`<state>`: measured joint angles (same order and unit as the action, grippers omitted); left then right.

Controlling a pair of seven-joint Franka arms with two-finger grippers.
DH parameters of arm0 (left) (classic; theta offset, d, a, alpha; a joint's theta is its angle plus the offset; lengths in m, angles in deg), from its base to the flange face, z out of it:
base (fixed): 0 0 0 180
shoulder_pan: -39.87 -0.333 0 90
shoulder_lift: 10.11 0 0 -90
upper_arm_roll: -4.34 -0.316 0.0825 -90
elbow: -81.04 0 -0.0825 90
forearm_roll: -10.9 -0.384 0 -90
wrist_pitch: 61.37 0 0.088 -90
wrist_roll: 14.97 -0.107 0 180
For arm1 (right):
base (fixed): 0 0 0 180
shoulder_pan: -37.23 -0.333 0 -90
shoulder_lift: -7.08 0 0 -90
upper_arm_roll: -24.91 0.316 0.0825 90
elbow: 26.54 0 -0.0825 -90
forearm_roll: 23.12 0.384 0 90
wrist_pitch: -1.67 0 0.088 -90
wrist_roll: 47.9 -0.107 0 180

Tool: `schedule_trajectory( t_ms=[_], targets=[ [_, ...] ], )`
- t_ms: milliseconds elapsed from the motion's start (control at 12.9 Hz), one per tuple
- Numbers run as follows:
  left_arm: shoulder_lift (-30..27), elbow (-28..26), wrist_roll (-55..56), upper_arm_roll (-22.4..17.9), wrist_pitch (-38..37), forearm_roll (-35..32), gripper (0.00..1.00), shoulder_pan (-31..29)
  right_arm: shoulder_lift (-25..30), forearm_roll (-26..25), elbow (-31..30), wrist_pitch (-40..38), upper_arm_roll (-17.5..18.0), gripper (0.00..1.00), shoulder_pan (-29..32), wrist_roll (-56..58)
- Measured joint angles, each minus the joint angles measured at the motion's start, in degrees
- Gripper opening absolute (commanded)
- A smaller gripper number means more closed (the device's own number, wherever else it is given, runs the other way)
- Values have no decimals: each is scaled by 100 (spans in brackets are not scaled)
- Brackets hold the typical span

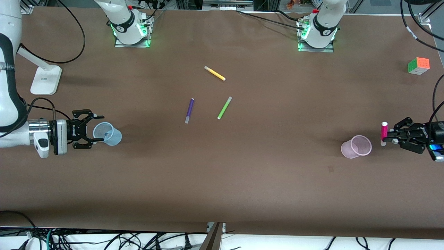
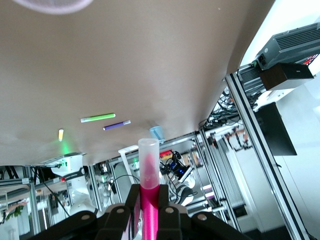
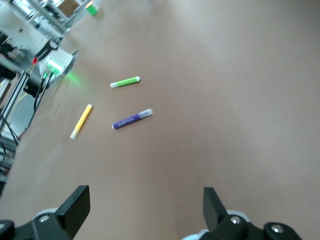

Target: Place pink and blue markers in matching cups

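Next, I let go of the pink marker with my left gripper inside the pale pink cup [image 1: 360, 144], with the marker's end poking out past the cup's rim.
The pale pink cup [image 1: 353, 147] stands upright toward the left arm's end of the table. My left gripper [image 1: 385, 137] is shut on the pink marker [image 1: 384, 130] and holds it upright just beside that cup's rim. In the left wrist view the marker [image 2: 149, 176] sits between the fingers and the cup's rim [image 2: 50, 6] shows at the edge. The pale blue cup [image 1: 110, 134] stands toward the right arm's end, with a darker blue shape inside it, apparently the blue marker [image 1: 109, 133]. My right gripper [image 1: 98, 128] is open and empty at that cup's rim, its fingers spread wide [image 3: 145, 202].
A yellow pen [image 1: 214, 73], a purple pen [image 1: 189, 110] and a lime-green pen [image 1: 224, 108] lie mid-table. A colour cube [image 1: 418, 65] sits near the left arm's end. A white stand [image 1: 45, 80] is near the right arm's end.
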<state>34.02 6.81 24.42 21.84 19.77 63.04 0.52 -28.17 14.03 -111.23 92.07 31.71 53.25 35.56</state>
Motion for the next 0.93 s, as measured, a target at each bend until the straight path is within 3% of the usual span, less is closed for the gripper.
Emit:
schedule_trajectory(
  t_ms=[466, 932],
  targets=[
    [719, -80, -1180, 33, 50, 13, 0, -87, 801, -1430, 224, 111, 29, 100, -773, -3493],
    [1256, -91, -2344, -134, 53, 13, 0, -232, 1162, -2530, 1098, -1005, 31, 100, -934, -6091]
  ],
)
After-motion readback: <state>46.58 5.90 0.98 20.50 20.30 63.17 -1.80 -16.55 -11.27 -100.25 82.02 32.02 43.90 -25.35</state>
